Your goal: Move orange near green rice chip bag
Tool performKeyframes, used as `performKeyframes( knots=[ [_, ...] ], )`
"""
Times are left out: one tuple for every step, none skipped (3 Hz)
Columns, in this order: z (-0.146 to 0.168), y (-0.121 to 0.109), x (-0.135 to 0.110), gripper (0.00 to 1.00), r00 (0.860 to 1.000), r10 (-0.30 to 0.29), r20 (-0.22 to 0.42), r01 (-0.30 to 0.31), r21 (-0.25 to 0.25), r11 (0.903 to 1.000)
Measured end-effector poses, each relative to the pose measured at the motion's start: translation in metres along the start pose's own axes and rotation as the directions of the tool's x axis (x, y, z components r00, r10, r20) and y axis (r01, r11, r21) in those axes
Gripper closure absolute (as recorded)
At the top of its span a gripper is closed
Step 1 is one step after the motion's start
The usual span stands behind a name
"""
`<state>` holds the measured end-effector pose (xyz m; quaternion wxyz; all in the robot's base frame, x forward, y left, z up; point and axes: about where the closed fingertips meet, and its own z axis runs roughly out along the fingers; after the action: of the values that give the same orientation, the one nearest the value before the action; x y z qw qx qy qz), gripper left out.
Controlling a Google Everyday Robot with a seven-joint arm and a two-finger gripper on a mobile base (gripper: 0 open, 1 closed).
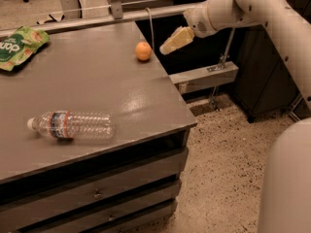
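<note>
My gripper is to go next to the sides of the orange [144, 51] by the table's edge. It should close there, so the orange can move toward the bag.
The orange [143, 51] sits on the grey table [87, 86] near its far right edge. The green rice chip bag [19, 47] lies flat at the table's far left, well apart from the orange. My pale yellow gripper [166, 48] hangs in the air just right of the orange, a little above the table edge, not touching it. The white arm [233, 11] reaches in from the upper right.
A clear plastic water bottle [73, 125] lies on its side at the table's front left. Drawers [97, 193] run under the table front. A grey shelf bracket [204, 76] sticks out right of the table. Speckled floor lies to the right.
</note>
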<state>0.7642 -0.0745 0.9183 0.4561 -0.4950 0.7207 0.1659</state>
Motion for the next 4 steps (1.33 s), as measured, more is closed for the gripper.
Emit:
performKeyframes(
  knots=[
    [0.033,0.001,-0.003,0.0,0.998,0.034,0.043,-0.032,-0.036,0.9988],
    [0.059,0.012,-0.005,0.0,0.995,0.067,0.081,-0.06,-0.085,0.9946],
    [0.078,0.026,-0.007,0.0,0.99,0.09,0.109,-0.076,-0.131,0.9885],
    [0.095,0.04,-0.01,0.0,0.986,0.108,0.127,-0.086,-0.17,0.9816]
  ],
)
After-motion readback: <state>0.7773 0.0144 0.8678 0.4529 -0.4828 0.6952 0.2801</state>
